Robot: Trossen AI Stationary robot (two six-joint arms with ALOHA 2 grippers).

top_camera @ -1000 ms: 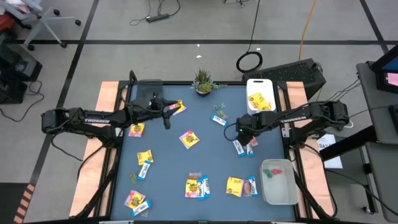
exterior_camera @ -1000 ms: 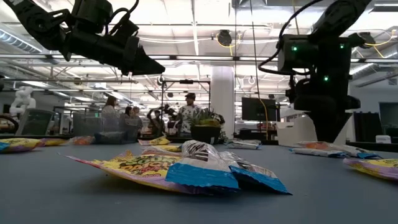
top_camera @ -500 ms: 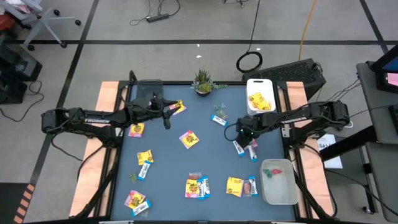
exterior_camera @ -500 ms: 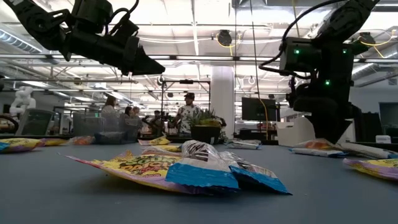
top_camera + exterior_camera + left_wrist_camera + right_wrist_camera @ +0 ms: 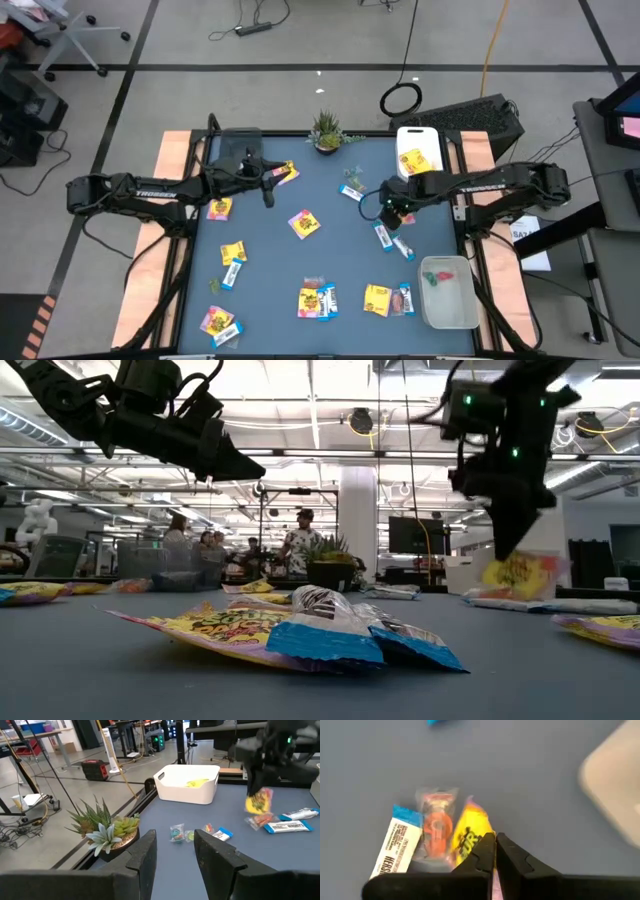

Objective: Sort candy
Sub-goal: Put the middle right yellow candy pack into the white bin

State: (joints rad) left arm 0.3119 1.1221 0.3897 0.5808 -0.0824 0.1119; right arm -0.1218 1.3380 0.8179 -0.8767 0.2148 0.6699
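The yellow packet in my right gripper needs to be let go on top of the one lying inside the white bin (image 5: 420,167).
Candy lies scattered over the blue table (image 5: 300,190): yellow packets (image 5: 304,223), blue-and-white bars (image 5: 383,237) and small pieces. My right gripper (image 5: 403,206) hangs above the table's right half, shut on a yellow packet (image 5: 518,573), also seen in the left wrist view (image 5: 259,801). Under it on the table lie an orange-red piece (image 5: 436,827) and a blue-and-white bar (image 5: 397,845). My left gripper (image 5: 268,190) stands open above the table's far left part, with nothing between its fingers (image 5: 145,852). My right gripper pinches the yellow packet by its upper edge (image 5: 476,842) between its two fingertips, coming from above and pointing steeply down. The packet hangs below the fingers (image 5: 505,530), tilted and clear of the table.
A white bin (image 5: 420,155) with yellow packets stands at the far right, a clear bin (image 5: 448,292) at the near right. A small potted plant (image 5: 326,130) sits at the far edge. People stand in the room beyond the table.
My right gripper has shut on the yellow packet and gone up, rolling a little. The packet is lifted clear of the table. One of the blue-and-white bars beside it has shifted and turned.
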